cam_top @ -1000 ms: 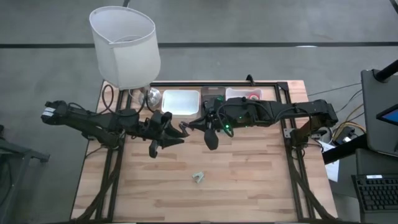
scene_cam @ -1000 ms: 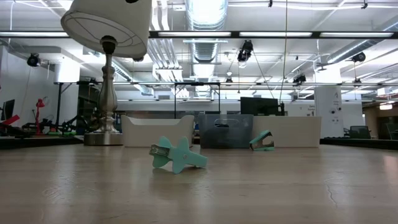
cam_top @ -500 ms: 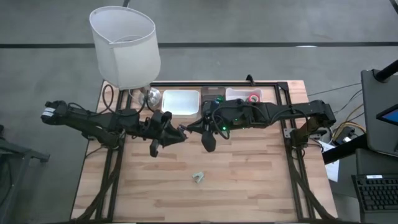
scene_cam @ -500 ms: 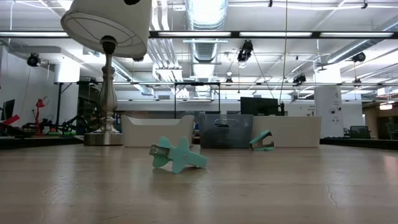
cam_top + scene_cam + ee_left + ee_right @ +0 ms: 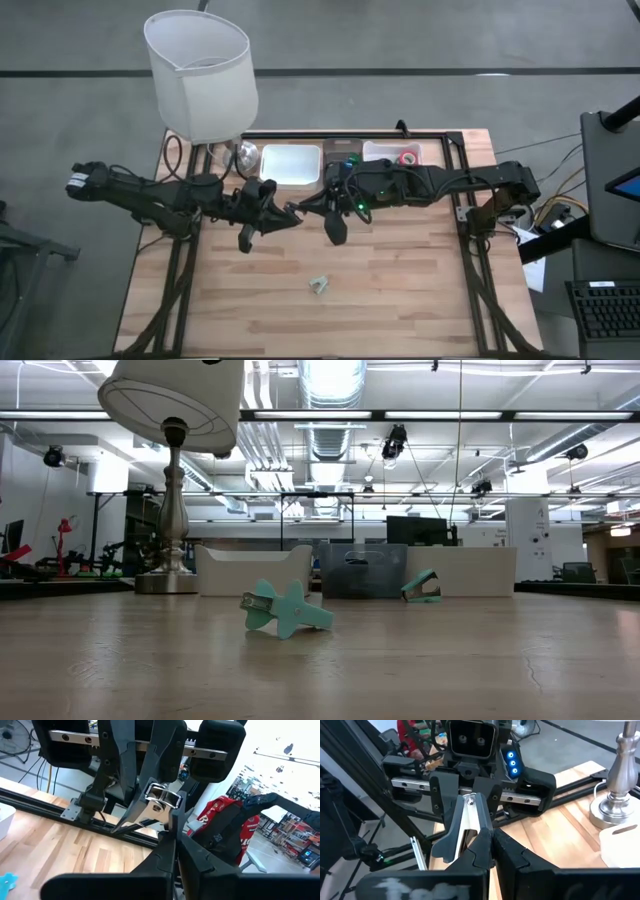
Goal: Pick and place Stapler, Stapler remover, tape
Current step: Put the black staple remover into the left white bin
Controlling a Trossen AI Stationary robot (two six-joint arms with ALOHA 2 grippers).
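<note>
My left gripper is to release the black stapler remover inside the empty white tray [image 5: 298, 168] beside the dark bin.
A small black staple remover [image 5: 295, 209] with a silver strip [image 5: 469, 817] hangs above the middle of the table, between my two grippers. My left gripper [image 5: 286, 214] comes from the table's left and is shut on one end. My right gripper [image 5: 304, 206] comes from the right and is shut on the other end. A teal stapler remover [image 5: 319, 285] lies flat on the bare wood nearer the front edge. A red tape roll [image 5: 408, 155] lies in the white tray [image 5: 385, 150] at the back right. The low view shows neither gripper. My left gripper pinches the staple remover's near end [image 5: 172, 827] between its two fingers. They reach in level from the table's left. The staple remover is lifted clear of the table. My right gripper pinches the staple remover's opposite end [image 5: 479, 834] between its two fingers. They come from the table's right, slanting a little down. The staple remover spans the gap between the two grippers.
A lamp [image 5: 200, 75] with a white shade stands at the back left corner. Along the back edge sit a white tray [image 5: 291, 163] and a dark bin [image 5: 362, 570]. A third remover [image 5: 421, 587] lies near the bins. Bare wood lies around the teal remover.
My left gripper has shut on the staple remover's end, which my right gripper has kept holding. My left arm has stayed in place, and my right arm has brought the staple remover a little left to my left gripper.
</note>
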